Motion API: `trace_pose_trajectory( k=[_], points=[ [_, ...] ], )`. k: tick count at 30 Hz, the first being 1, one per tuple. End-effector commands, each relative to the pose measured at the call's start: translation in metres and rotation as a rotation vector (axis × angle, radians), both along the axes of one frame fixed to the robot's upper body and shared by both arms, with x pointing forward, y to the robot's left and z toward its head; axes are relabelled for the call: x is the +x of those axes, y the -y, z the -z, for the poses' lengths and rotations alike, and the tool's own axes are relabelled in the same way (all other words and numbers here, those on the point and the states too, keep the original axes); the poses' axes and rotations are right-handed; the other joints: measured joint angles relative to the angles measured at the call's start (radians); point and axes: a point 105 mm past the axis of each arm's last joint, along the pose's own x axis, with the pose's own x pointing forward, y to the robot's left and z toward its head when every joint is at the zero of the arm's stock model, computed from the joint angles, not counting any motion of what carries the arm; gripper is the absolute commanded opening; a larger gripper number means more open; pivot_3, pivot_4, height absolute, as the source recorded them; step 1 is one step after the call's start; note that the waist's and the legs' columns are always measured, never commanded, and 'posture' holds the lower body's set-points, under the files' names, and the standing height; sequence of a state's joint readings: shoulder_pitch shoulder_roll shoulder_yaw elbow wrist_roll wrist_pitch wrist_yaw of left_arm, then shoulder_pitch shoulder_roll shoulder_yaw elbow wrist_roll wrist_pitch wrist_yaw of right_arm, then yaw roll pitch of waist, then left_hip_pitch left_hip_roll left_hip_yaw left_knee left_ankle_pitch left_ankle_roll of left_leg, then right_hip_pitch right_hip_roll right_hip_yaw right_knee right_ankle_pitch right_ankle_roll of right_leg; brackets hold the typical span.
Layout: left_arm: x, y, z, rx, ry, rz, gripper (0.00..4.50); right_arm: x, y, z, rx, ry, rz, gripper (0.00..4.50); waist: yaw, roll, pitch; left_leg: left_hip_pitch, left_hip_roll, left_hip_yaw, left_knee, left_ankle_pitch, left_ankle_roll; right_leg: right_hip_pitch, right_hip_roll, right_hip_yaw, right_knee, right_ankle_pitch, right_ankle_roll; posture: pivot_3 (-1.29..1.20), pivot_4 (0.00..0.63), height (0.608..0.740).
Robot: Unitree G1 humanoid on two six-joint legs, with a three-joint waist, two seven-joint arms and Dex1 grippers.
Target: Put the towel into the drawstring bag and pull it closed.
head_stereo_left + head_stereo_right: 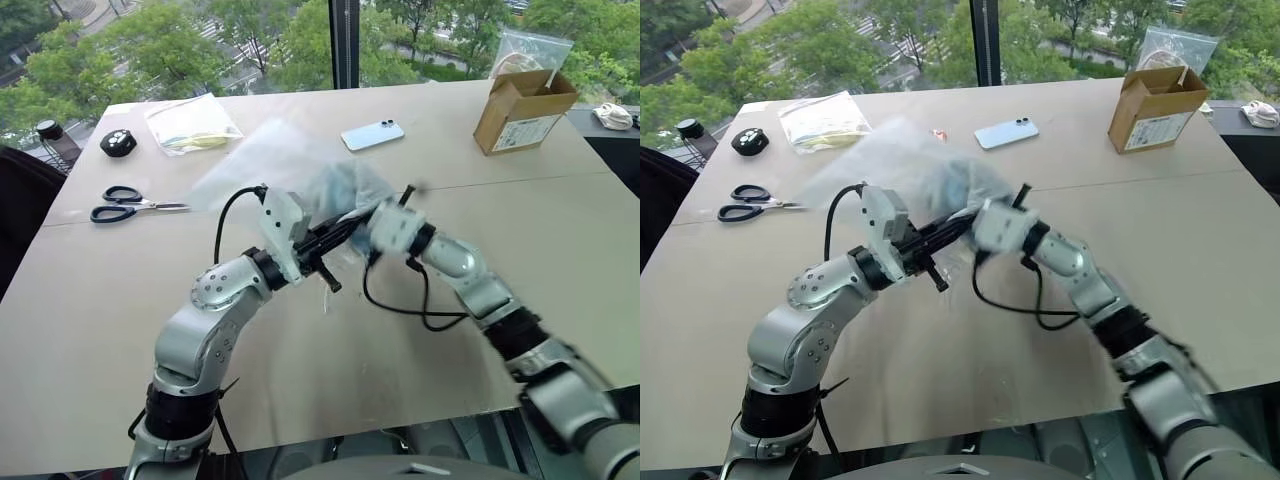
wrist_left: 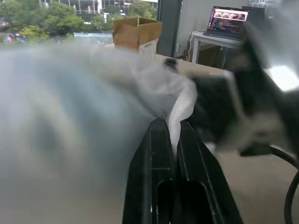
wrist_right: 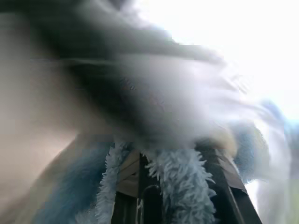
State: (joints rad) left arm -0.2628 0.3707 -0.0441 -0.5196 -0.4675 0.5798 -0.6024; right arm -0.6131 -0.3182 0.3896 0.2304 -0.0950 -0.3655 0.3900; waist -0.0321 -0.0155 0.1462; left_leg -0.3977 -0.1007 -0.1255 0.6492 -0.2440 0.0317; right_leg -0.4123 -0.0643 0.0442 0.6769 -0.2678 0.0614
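The robot's right gripper should release the plush toy in the drawstring bag's opening [image 1: 367,251], just past the black fingers of the left gripper.
The drawstring bag [image 1: 262,152], thin, white and semi-sheer, is lifted above the middle of the table and looks smeared. My left gripper [image 1: 340,230] is shut on a fold of its fabric [image 2: 183,100], pinched between the black fingers [image 2: 156,154]. The light-blue fluffy plush toy is at the bag's right side, between the two hands. My right gripper [image 3: 175,158] is shut on the plush toy, whose pile fills the gap between its fingers. From the head camera the right gripper [image 1: 975,218] meets the left one head-on. How far the plush toy sits inside the bag cannot be told.
Black-handled scissors [image 1: 130,205] lie at the left. A clear plastic bag with yellowish contents [image 1: 190,124] and a black round object [image 1: 118,142] sit at the back left. Further right are a phone [image 1: 372,134] and an open cardboard box [image 1: 522,110].
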Motion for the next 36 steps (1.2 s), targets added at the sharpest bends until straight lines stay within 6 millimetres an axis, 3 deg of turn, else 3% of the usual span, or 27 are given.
trace_pose_trajectory(
  k=[1,3,5,6,8,9,10,11,12,13,14,16,17,18,19,20,21,22,23,24,28,30,33,36],
  points=[
    [-0.005,0.003,-0.005,-0.012,0.024,0.031,0.0,-0.028,-0.011,-0.003,-0.074,0.097,-0.142,0.0,0.003,-0.001,0.0,0.0,0.0,0.0,0.0,0.0,0.0,0.0,0.0,-0.001,-0.002,0.0,0.0,0.0,0.15,0.734],
    [-0.005,0.004,-0.005,-0.006,0.028,0.035,0.0,-0.002,0.009,-0.015,0.177,-0.069,0.033,0.0,0.002,-0.002,0.0,0.0,0.0,0.0,0.0,0.0,0.0,0.0,0.0,0.0,-0.003,0.0,0.0,0.0,0.15,0.734],
    [-0.002,0.003,-0.006,-0.007,0.027,0.032,0.0,-0.025,-0.007,-0.016,0.014,0.102,-0.076,0.0,-0.004,0.0,0.001,0.0,0.001,-0.001,-0.002,0.0,0.0,0.0,0.001,0.0,-0.002,0.0,0.0,0.0,0.15,0.734],
    [-0.002,0.003,-0.007,-0.009,0.026,0.032,0.0,-0.025,-0.008,-0.009,0.061,-0.012,-0.073,0.0,-0.003,0.0,0.001,0.0,0.001,0.0,-0.001,0.0,0.0,-0.001,0.001,0.0,0.0,0.0,0.0,0.0,0.15,0.734],
    [-0.002,0.004,-0.008,-0.011,0.026,0.038,0.0,0.011,0.019,-0.003,0.366,-0.329,0.148,0.0,-0.005,-0.001,0.0,0.0,0.001,0.0,-0.001,0.0,0.0,-0.001,0.001,0.0,0.0,0.0,0.0,0.0,0.15,0.734],
    [-0.002,0.005,-0.008,-0.011,0.025,0.045,0.0,0.013,0.023,-0.007,0.315,-0.253,0.169,0.0,-0.008,-0.001,0.001,0.0,0.001,-0.001,-0.001,0.0,0.0,0.0,0.001,0.0,0.0,0.0,0.0,0.0,0.15,0.734],
    [-0.002,0.005,-0.007,-0.011,0.024,0.047,0.0,-0.006,0.007,-0.013,0.146,-0.072,0.051,0.0,-0.002,0.0,0.001,0.001,0.002,-0.001,-0.001,0.0,0.0,0.0,0.002,0.0,0.001,0.0,-0.001,0.0,0.15,0.734],
    [-0.003,0.005,-0.007,-0.016,0.019,0.05,0.0,-0.024,-0.006,-0.005,0.022,-0.017,-0.068,0.0,-0.001,0.0,0.001,0.001,0.001,-0.001,0.0,0.0,0.0,-0.001,0.001,0.0,0.001,0.001,-0.001,0.0,0.15,0.734],
    [-0.003,0.006,-0.008,-0.024,0.014,0.053,0.0,-0.021,-0.006,-0.002,0.082,-0.122,-0.057,0.0,0.003,0.0,0.001,0.001,0.0,-0.001,0.0,0.0,0.0,-0.001,0.001,0.0,0.001,0.0,-0.001,0.0,0.15,0.734],
    [-0.005,0.007,-0.007,-0.025,0.009,0.068,0.0,-0.003,0.008,-0.004,0.143,-0.159,0.08,0.0,0.004,0.0,0.001,0.001,0.0,-0.001,0.0,0.0,0.0,-0.001,0.001,-0.001,0.0,0.0,-0.001,0.0,0.15,0.734],
    [-0.008,0.009,-0.007,-0.031,0.0,0.085,0.0,-0.008,0.006,-0.012,0.099,-0.052,0.069,0.0,0.002,-0.001,0.001,0.001,0.0,0.0,0.0,0.0,0.0,0.0,0.001,0.0,0.0,0.0,-0.001,0.0,0.15,0.734],
    [-0.012,0.012,-0.006,-0.047,-0.019,0.106,0.0,-0.042,-0.021,-0.004,-0.075,0.078,-0.142,0.0,-0.001,0.0,0.001,0.001,0.001,0.0,0.0,0.0,0.0,-0.001,0.001,0.001,0.001,0.0,-0.001,0.0,0.15,0.734],
    [-0.013,0.013,-0.006,-0.052,-0.023,0.108,0.0,-0.033,-0.016,-0.007,0.061,-0.06,-0.086,0.0,-0.002,-0.001,0.001,0.001,0.001,0.0,0.0,0.0,0.0,-0.001,0.001,0.0,0.001,0.0,-0.001,0.0,0.15,0.734],
    [-0.014,0.014,-0.005,-0.051,-0.024,0.111,0.0,-0.006,0.003,-0.011,0.325,-0.291,0.069,0.0,-0.005,-0.001,0.001,0.001,0.001,0.0,-0.001,0.0,0.0,-0.001,0.001,0.0,0.001,0.0,-0.001,0.0,0.15,0.734],
    [-0.014,0.015,-0.004,-0.048,-0.025,0.112,0.0,0.01,0.02,-0.004,0.387,-0.361,0.193,0.0,-0.008,-0.001,0.001,0.001,0.002,-0.001,-0.001,0.0,-0.001,-0.001,0.002,0.0,0.001,0.0,-0.001,0.0,0.15,0.734],
    [-0.013,0.015,-0.004,-0.047,-0.025,0.108,0.0,0.001,0.014,-0.014,0.29,-0.219,0.137,0.0,-0.007,-0.001,0.001,0.001,0.003,-0.001,-0.001,0.0,-0.001,-0.001,0.002,0.0,0.001,0.001,-0.001,0.0,0.15,0.734],
    [-0.012,0.014,-0.005,-0.056,-0.029,0.101,0.0,-0.024,-0.007,-0.009,0.122,-0.128,-0.023,0.0,-0.002,0.0,0.001,0.001,0.003,-0.001,-0.001,0.0,-0.001,-0.001,0.003,0.001,0.002,0.001,-0.001,0.0,0.15,0.734],
    [-0.011,0.014,-0.005,-0.065,-0.033,0.094,0.0,-0.03,-0.011,0.003,0.067,-0.173,-0.057,0.0,0.008,0.0,0.001,0.001,0.002,-0.001,0.0,0.0,-0.001,-0.001,0.002,-0.001,0.001,0.001,-0.001,0.0,0.15,0.734],
    [-0.01,0.014,-0.006,-0.068,-0.033,0.091,0.0,-0.025,-0.007,0.009,0.135,-0.289,-0.022,0.0,0.011,-0.001,0.001,0.001,0.0,-0.001,0.001,0.0,-0.001,0.0,0.001,-0.001,0.0,0.001,-0.001,0.0,0.15,0.734],
    [-0.009,0.014,-0.005,-0.065,-0.031,0.09,0.0,-0.016,0.002,0.019,0.19,-0.429,0.032,0.5,0.012,-0.001,0.001,0.001,0.0,-0.001,0.001,0.0,-0.001,0.0,0.001,-0.001,-0.001,0.001,-0.001,0.0,0.15,0.734],
    [-0.002,0.011,-0.008,-0.136,-0.062,0.048,0.0,-0.025,0.001,0.024,0.165,-0.525,-0.028,2.55,0.017,-0.001,0.001,0.001,0.001,-0.002,0.0,0.0,-0.001,0.0,0.001,-0.001,0.001,0.001,-0.001,0.0,0.15,0.734],
    [0.004,0.005,-0.012,-0.25,-0.11,0.007,0.0,-0.027,0.005,0.02,0.233,-0.623,-0.047,3.07,0.017,-0.001,0.001,0.001,0.001,-0.002,0.0,0.0,-0.001,0.0,0.001,-0.001,0.001,0.001,-0.001,0.0,0.15,0.734],
    [0.008,-0.003,-0.009,-0.347,-0.177,-0.034,0.0,-0.039,0.014,0.023,0.261,-0.774,-0.128,3.07,0.018,-0.001,0.001,0.0,0.001,-0.002,0.0,0.0,-0.001,0.0,0.001,-0.001,0.001,0.001,-0.001,0.0,0.15,0.734],
    [0.004,0.0,-0.003,-0.328,-0.197,-0.011,0.0,-0.046,0.031,0.029,0.225,-0.848,-0.155,3.07,0.02,-0.001,0.001,0.0,0.001,-0.002,0.0,0.0,-0.001,0.001,0.001,-0.001,0.0,0.001,-0.001,0.0,0.15,0.734]
  ],
)
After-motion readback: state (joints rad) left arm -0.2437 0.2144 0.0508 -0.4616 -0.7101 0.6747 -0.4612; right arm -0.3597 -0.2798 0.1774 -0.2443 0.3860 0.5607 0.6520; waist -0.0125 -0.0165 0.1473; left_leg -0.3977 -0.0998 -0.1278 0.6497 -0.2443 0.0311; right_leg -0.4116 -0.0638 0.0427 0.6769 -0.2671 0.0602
